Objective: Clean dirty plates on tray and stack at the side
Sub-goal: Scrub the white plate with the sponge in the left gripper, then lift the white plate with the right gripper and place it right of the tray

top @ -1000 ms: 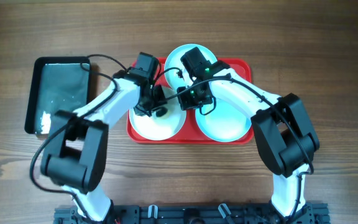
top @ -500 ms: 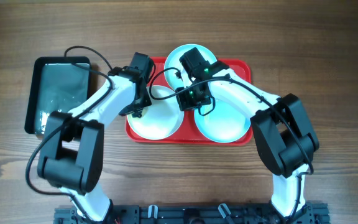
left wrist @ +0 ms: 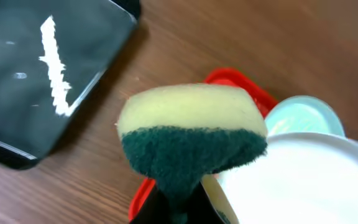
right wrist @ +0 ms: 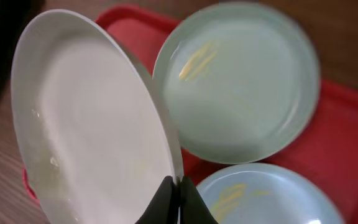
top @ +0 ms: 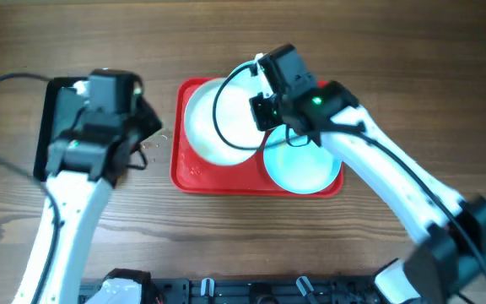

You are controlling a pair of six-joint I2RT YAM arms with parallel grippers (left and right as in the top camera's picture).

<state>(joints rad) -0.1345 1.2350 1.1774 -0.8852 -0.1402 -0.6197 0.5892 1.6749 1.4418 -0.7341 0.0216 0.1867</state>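
Note:
Next, I set the white plate on the bare wood (top: 394,112) beside the red tray, opposite the black tray, using my right gripper.
My right gripper (right wrist: 178,186) is shut on the rim of the white plate (right wrist: 92,130) and holds it tilted on edge above the left part of the red tray (top: 194,173). In the overhead view the white plate (top: 218,122) hangs beside the right gripper (top: 261,111). Two pale turquoise plates with yellow smears lie on the tray, one far (right wrist: 241,81) and one near (right wrist: 272,196). Overhead shows the far one only in part. My left gripper (left wrist: 179,202) is shut on a yellow and green sponge (left wrist: 191,130), left of the tray, by the black tray.
A narrow black tray (top: 57,127) lies left of the red tray and shows a white streak of reflected light (left wrist: 55,68). A few pale crumbs (top: 153,143) lie on the wooden table between the two trays. The right arm spans the tray's right half.
My left arm has swung left with the sponge, off the white plate to the black tray. My right gripper has lifted the white plate off the tray and tilted it.

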